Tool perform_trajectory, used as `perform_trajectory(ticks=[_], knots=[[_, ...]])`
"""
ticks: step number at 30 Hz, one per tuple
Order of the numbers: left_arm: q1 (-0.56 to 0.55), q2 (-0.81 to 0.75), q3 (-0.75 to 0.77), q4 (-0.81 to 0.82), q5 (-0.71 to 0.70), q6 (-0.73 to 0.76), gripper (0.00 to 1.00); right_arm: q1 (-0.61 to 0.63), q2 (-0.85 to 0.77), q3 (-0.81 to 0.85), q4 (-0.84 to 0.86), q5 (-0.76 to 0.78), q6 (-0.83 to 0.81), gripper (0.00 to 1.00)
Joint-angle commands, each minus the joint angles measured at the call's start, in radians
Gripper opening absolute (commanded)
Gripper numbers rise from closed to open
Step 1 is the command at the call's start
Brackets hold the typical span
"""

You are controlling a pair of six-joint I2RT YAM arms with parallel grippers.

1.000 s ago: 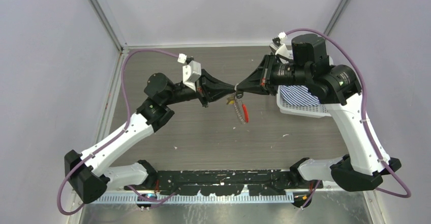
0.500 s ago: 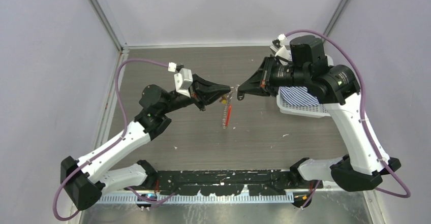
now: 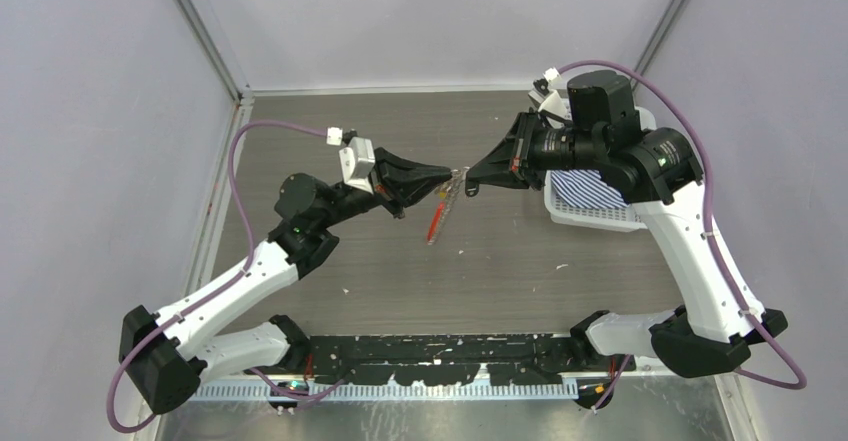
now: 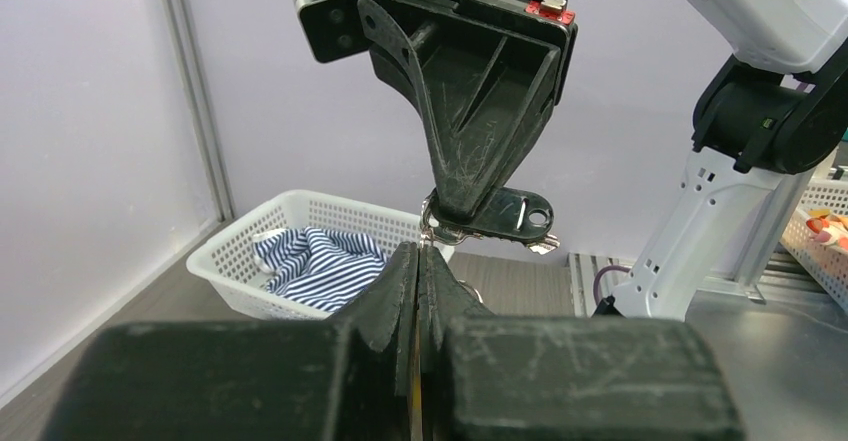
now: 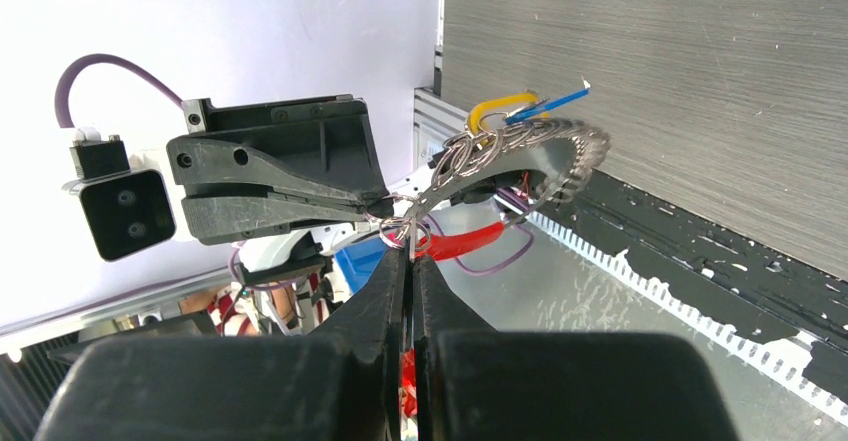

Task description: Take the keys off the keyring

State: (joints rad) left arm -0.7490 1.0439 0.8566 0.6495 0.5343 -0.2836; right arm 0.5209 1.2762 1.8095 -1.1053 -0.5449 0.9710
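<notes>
I will let go of the silver key and its black tag with my right gripper on the bare table point(image 3: 466, 201) next to the hanging keyring, toward the white basket.
My left gripper point(image 3: 449, 173) and right gripper point(image 3: 468, 173) meet tip to tip above the middle of the table, both shut. The keyring point(image 3: 436, 221), a silvery chain-like loop with a red section, hangs below them, slanting down-left. In the right wrist view the keyring point(image 5: 545, 156) arcs out past my shut right gripper point(image 5: 410, 253), its red section point(image 5: 462, 244) near the tips, and a thin metal piece sits between the jaws. In the left wrist view my shut left gripper point(image 4: 418, 251) pinches small silver rings, and the right fingers point(image 4: 480, 131) hold the black-headed key point(image 4: 515, 216) just above.
A white basket point(image 3: 600, 219) with a blue-striped cloth stands at the right under the right arm; it also shows in the left wrist view point(image 4: 235, 271). A yellow ring point(image 5: 497, 107) and a blue tag point(image 5: 550, 104) hang with the keyring. Grey walls enclose the table.
The hanging loop has swung from the right to the left under the grippers. The left gripper has shifted slightly left and the left arm has changed pose. Both grippers stay shut.
</notes>
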Motion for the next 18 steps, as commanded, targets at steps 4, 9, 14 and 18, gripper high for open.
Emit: perform_trajectory(ticks=[4, 9, 14, 18], knots=[[-0.007, -0.010, 0.009, 0.146, -0.014, -0.010, 0.00, -0.009, -0.022, 0.003, 0.039, -0.013, -0.006, 0.01], [-0.010, -0.004, 0.015, 0.160, -0.010, -0.010, 0.00, -0.009, -0.022, -0.005, 0.042, -0.015, -0.005, 0.01], [-0.016, 0.009, 0.023, 0.176, -0.007, -0.016, 0.00, -0.010, -0.022, -0.014, 0.052, -0.017, -0.001, 0.01], [-0.023, 0.019, 0.031, 0.180, -0.004, -0.014, 0.00, -0.010, -0.023, -0.019, 0.055, -0.021, -0.004, 0.01]])
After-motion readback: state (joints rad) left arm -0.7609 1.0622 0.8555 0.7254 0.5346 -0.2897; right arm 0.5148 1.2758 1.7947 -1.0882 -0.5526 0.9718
